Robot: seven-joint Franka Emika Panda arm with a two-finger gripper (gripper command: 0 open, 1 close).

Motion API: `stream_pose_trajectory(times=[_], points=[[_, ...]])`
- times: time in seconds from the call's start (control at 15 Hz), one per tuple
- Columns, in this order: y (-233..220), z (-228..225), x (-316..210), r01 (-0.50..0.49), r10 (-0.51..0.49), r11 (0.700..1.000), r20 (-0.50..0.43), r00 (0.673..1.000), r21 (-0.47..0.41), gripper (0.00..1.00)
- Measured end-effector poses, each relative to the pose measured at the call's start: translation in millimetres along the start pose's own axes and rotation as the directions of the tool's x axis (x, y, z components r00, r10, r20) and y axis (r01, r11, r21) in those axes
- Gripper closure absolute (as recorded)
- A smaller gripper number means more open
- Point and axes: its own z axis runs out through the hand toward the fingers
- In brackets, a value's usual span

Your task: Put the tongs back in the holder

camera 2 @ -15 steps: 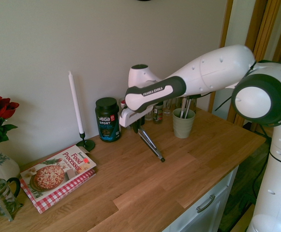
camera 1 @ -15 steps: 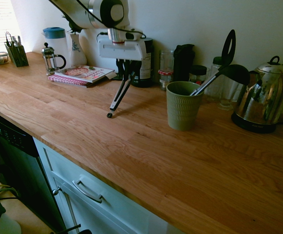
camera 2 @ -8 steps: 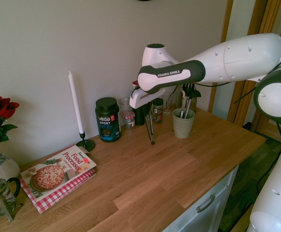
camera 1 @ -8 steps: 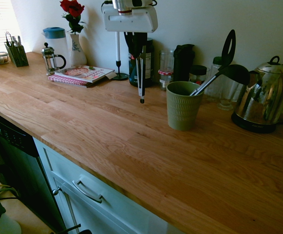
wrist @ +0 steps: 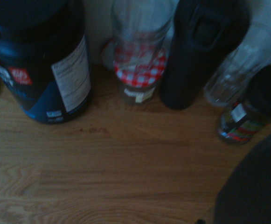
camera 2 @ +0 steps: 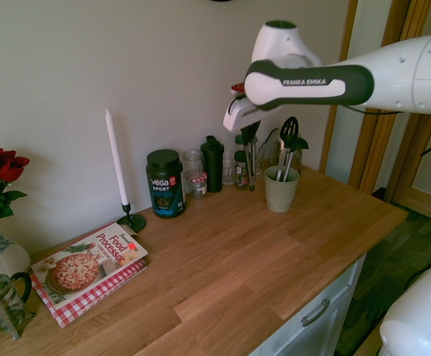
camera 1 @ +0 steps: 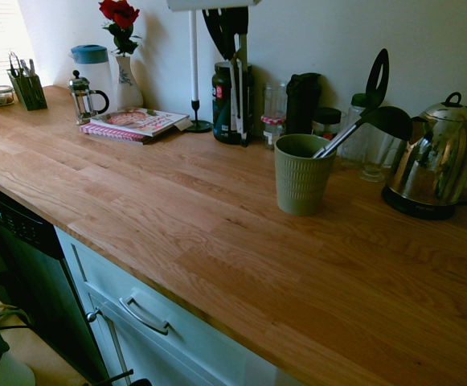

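Note:
I will release the tongs inside the sage-green holder [camera 2: 274, 176] beside the black ladle, leaning toward the jars. The tongs now hang clear of the counter.
The tongs [camera 1: 235, 88] hang upright from my gripper [camera 1: 227, 28], which is shut on their upper end near the picture's top edge. Their black tips are well clear of the counter, in front of the jars by the wall. The holder [camera 1: 301, 174], a ribbed sage-green cup, stands on the wooden counter a short way to the right of the tongs, with a black ladle [camera 1: 360, 121] leaning in it. From the other side, the gripper [camera 2: 248, 135] and tongs [camera 2: 251, 169] hang just left of the holder [camera 2: 282, 190]. Only a part of the tongs shows in the wrist view, at the lower right.
Along the wall stand a black tub [camera 2: 165, 183], jars [camera 1: 274, 112] and a black bottle [camera 1: 302, 100]. A steel kettle [camera 1: 432, 161] is right of the holder. A candle [camera 2: 115, 159], cookbook [camera 1: 137, 122], French press [camera 1: 85, 96] and rose vase [camera 1: 125, 72] stand further left.
My gripper has risen and moved along the counter toward the holder. The tongs went from slanting with their tips near the counter to hanging straight down, high above it.

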Motion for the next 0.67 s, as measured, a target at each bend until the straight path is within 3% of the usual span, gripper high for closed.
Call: stream_pose_trajectory(times=[0.13, 0.27, 0.67], points=[[12.4, -53.2, 15.0, -0.015, 0.016, 1.000, -0.063, 0.998, 0.014, 1.00], [29.0, -73.8, 24.9, -0.032, 0.034, 0.999, -0.088, 0.996, 0.014, 1.00], [97.8, -4.3, 46.9, -0.078, 0.077, 0.997, -0.092, 0.993, -0.006, 1.00]])
